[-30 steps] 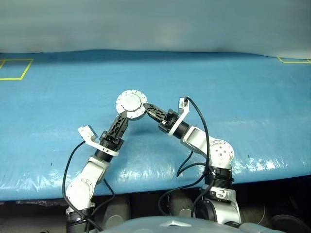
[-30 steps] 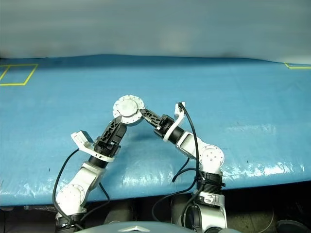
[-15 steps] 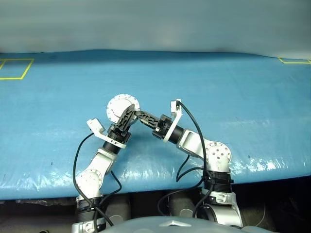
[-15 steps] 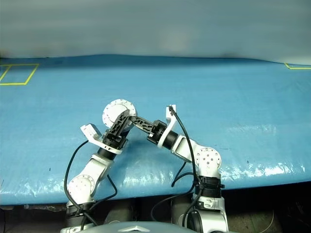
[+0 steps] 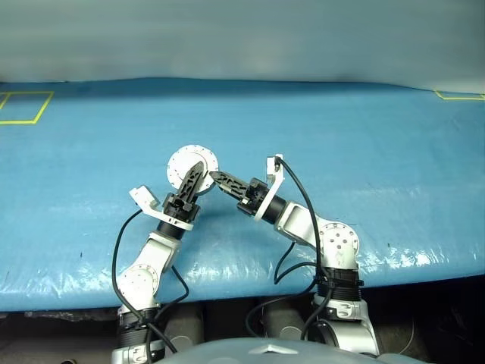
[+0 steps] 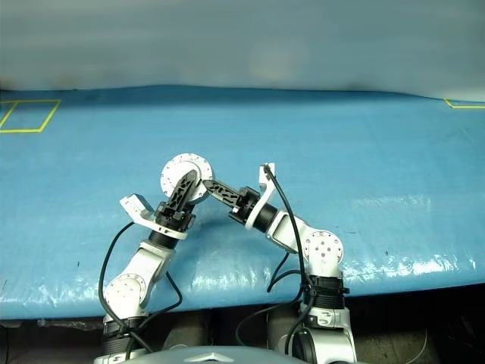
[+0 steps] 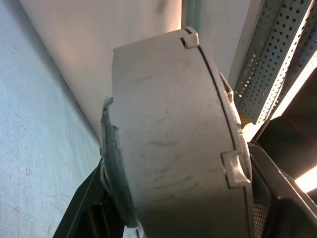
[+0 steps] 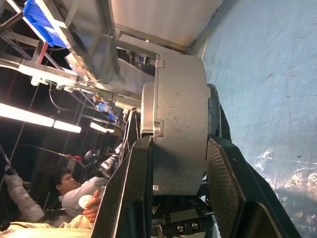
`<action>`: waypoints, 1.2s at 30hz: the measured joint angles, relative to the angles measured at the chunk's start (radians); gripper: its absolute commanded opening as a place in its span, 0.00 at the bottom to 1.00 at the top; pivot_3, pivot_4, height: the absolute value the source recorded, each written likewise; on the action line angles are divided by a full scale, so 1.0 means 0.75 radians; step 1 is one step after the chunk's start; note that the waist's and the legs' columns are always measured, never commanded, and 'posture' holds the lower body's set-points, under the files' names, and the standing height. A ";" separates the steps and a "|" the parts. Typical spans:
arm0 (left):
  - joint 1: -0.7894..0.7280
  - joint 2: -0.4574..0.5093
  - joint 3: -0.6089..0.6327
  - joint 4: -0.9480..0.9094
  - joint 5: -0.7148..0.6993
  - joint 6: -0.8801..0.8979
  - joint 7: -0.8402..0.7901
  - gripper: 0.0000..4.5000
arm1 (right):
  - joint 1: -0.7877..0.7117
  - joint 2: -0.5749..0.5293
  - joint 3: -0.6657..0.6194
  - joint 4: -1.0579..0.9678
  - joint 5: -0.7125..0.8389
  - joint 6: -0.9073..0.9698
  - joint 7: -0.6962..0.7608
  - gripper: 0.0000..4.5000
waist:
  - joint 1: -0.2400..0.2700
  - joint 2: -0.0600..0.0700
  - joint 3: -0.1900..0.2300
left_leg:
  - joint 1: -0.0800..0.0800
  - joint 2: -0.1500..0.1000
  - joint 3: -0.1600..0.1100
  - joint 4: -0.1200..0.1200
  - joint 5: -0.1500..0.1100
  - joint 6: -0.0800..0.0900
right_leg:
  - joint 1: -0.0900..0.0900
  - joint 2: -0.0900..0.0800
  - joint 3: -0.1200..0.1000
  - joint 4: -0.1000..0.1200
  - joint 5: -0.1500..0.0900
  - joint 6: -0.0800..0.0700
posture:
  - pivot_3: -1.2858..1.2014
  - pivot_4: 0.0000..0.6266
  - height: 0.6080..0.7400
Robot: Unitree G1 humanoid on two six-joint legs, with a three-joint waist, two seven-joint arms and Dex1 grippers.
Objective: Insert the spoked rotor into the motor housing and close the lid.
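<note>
The motor housing, now roughly flat above the blue table, will be set free by my left gripper on the bare blue tarp [image 5: 118, 177], to the left of where it is now.
A round grey motor housing [image 5: 191, 161] is held roughly flat above the blue table, its flat face with rim holes turned up toward me. In the right wrist view the lid [image 8: 147, 111] lies flat against the housing body [image 8: 181, 124], with a thin seam between them. The spoked rotor is hidden. My right gripper [image 5: 213, 177] is shut on the housing's right edge, one finger [image 8: 225, 183] on each flat face. My left gripper [image 5: 195, 170] reaches in from the near side; one finger crosses the upper face and the other is beneath, so it is shut on the housing [image 7: 173, 148].
The table carries a blue tarp [image 5: 364, 144] with a glossy strip along its front edge [image 5: 227, 265]. Yellow tape squares mark the far left [image 5: 23, 106] and far right [image 5: 458, 95] corners. A person [image 8: 74, 193] sits among shelving behind the housing in the right wrist view.
The housing has shifted a little to the left in my right gripper. My left gripper moved level from just short of the housing, slid its fingers over both faces and narrowed onto it.
</note>
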 measured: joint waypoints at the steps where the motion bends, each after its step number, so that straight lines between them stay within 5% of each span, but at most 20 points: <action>1: -0.001 0.000 -0.002 0.000 -0.005 0.000 0.013 0.59 | 0.000 -0.001 0.001 0.001 -0.003 -0.005 0.000 0.26 | 0.000 0.000 0.000 | 0.000 0.000 0.000 0.000 0.000 0.000 | 0.000 0.000 0.000 0.000 0.000 0.000 | 0.52 0.24 1.00; 3: -0.006 0.000 -0.007 0.013 -0.021 0.000 0.034 0.59 | 0.002 -0.006 0.009 0.002 -0.018 -0.022 0.001 0.26 | 0.001 0.000 0.000 | 0.000 0.000 0.000 0.001 0.000 0.000 | 0.000 0.000 0.000 0.000 0.000 0.000 | 0.52 0.24 1.00; 8: -0.026 0.002 0.010 0.062 0.028 -0.068 0.111 0.59 | 0.011 -0.040 0.036 -0.003 -0.093 -0.075 0.031 0.62 | -0.001 0.000 0.000 | 0.001 0.000 0.000 0.001 0.000 0.000 | 0.001 0.000 0.000 0.000 0.000 0.000 | 0.52 0.24 1.00; 16: -0.061 -0.001 0.109 0.199 0.162 -0.269 0.311 0.59 | 0.004 -0.046 0.062 -0.015 -0.236 -0.208 0.025 0.62 | 0.010 -0.001 0.000 | 0.000 0.000 -0.001 0.001 0.000 0.000 | 0.001 0.001 0.000 0.001 0.001 0.001 | 0.52 0.24 1.00; 31: -0.474 0.040 0.396 0.500 0.450 -0.607 0.789 0.59 | 0.044 -0.112 0.074 -0.052 -0.350 -0.272 0.081 0.62 | 0.017 -0.002 0.000 | 0.003 -0.002 -0.004 0.002 0.001 -0.001 | 0.008 0.001 0.000 -0.007 0.010 0.007 | 0.52 0.24 1.00; 36: -0.473 0.052 0.403 0.465 0.536 -0.624 0.875 0.92 | 0.050 -0.099 0.062 -0.060 -0.350 -0.292 0.081 0.63 | 0.012 -0.002 -0.001 | 0.008 -0.002 -0.004 0.002 0.001 -0.001 | 0.014 0.001 0.000 -0.008 0.009 0.011 | 0.52 0.24 1.00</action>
